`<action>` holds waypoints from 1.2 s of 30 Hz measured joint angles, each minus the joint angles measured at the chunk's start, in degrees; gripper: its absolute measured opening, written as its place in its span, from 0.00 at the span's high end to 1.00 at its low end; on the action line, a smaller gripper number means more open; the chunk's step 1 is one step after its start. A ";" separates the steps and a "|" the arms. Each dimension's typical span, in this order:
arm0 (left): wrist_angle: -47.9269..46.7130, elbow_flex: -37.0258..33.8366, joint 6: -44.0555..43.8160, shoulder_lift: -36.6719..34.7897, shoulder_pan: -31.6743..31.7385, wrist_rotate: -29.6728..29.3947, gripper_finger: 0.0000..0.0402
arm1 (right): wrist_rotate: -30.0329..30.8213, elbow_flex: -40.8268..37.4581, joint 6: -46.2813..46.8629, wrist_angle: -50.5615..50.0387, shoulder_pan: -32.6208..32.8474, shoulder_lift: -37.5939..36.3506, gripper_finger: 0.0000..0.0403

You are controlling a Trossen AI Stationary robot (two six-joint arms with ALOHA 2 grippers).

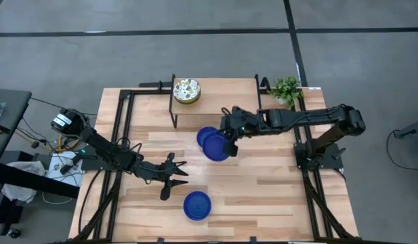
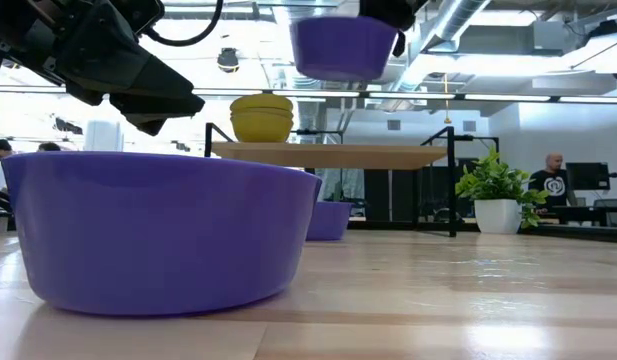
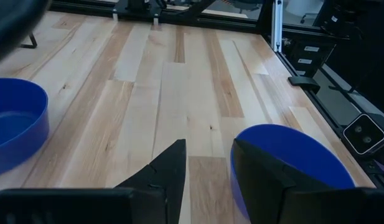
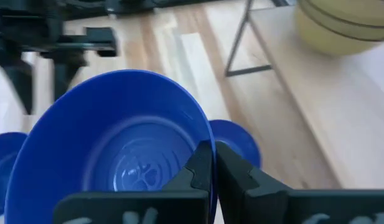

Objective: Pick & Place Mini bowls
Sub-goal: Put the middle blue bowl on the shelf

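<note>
Next, my right gripper sets the blue bowl down on the wooden shelf's bare end (image 1: 230, 90), close to the potted plant, and lets go of it there.
Three glossy blue mini bowls show. One (image 1: 196, 205) sits on its base near the table's near edge. One (image 1: 205, 135) rests on the table at mid-table. A third (image 1: 215, 149) is held in the air by my right gripper (image 1: 229, 145), just above the second. Two cream speckled bowls (image 1: 187, 90) are stacked on a raised wooden shelf at the far side. My left gripper (image 1: 173, 177) hovers open, left of and just beyond the near blue bowl (image 3: 304, 155), touching nothing. My right gripper pinches the blue bowl's rim (image 4: 203, 140) between its two fingers, one finger inside the bowl and one outside. The fingers reach in from the table's right side, slanting down. The bowl (image 2: 343, 45) is lifted clear and hangs about level, high above the table.
The wooden shelf (image 2: 328, 155) stands on thin black legs at the far side. A potted plant (image 1: 286, 88) sits at the far right corner. Black frame rails run along the table's left and right sides. Bare wood lies right of the near bowl.
</note>
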 joint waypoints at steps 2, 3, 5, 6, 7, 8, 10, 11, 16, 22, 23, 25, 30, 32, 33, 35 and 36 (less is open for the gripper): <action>0.00 0.00 0.02 0.00 0.00 0.02 0.67 | -0.09 0.02 -1.31 -0.28 -1.55 0.00 1.00; 0.00 0.00 0.02 0.00 -0.01 0.00 0.67 | -0.47 0.02 -1.94 -0.50 -2.31 0.00 1.00; 0.01 0.00 0.02 0.00 -0.01 0.02 0.67 | -1.87 0.02 -3.01 -0.54 -4.02 0.00 1.00; 0.00 0.00 0.02 0.00 -0.02 0.02 0.67 | -2.54 0.02 -3.44 -0.57 -4.91 0.00 1.00; 0.00 0.00 0.02 0.00 -0.02 0.02 0.67 | -3.14 0.02 -3.90 -0.55 -5.80 0.00 1.00; 0.00 0.00 0.02 0.00 -0.02 0.00 0.67 | -3.45 0.02 -4.21 -0.56 -6.70 0.00 1.00; 0.01 0.00 0.01 0.00 -0.02 0.01 0.67 | -4.16 0.02 -4.93 -0.57 -8.59 0.00 1.00; 0.00 0.00 0.02 0.00 -0.02 0.00 0.67 | -4.52 0.02 -5.41 -0.58 -9.57 0.00 1.00; 0.02 0.00 0.00 0.00 -0.02 0.02 0.67 | -5.95 0.04 -6.09 -1.21 -14.70 0.04 1.00; 0.01 0.00 -0.11 0.00 -0.02 0.01 0.67 | -5.97 0.09 -6.11 -1.40 -20.53 0.42 1.00; 0.01 0.00 -0.12 0.00 -0.02 0.01 0.67 | -5.97 0.09 -6.11 -1.42 -21.51 0.42 1.00; 0.01 0.00 -0.13 0.00 -0.02 0.02 0.67 | -6.02 0.09 -6.22 -1.42 -23.62 0.42 1.00; 0.02 0.00 -0.13 0.00 -0.02 0.01 0.67 | -5.99 0.09 -5.45 -1.42 -30.32 0.42 1.00; 0.22 0.00 -0.13 0.00 -0.02 0.01 0.67 | -5.91 0.09 -4.14 -1.44 -32.82 0.42 1.00; 0.42 0.00 -0.13 0.00 -0.02 0.00 0.67 | -5.90 0.09 -3.38 -1.44 -33.89 0.42 1.00; 0.50 0.00 -0.13 0.00 -0.02 0.00 0.67 | -5.97 0.09 -1.65 -1.45 -35.78 0.42 1.00; 0.50 0.00 -0.13 0.00 -0.02 0.00 0.67 | -5.97 0.09 -0.96 -1.49 -36.64 0.42 1.00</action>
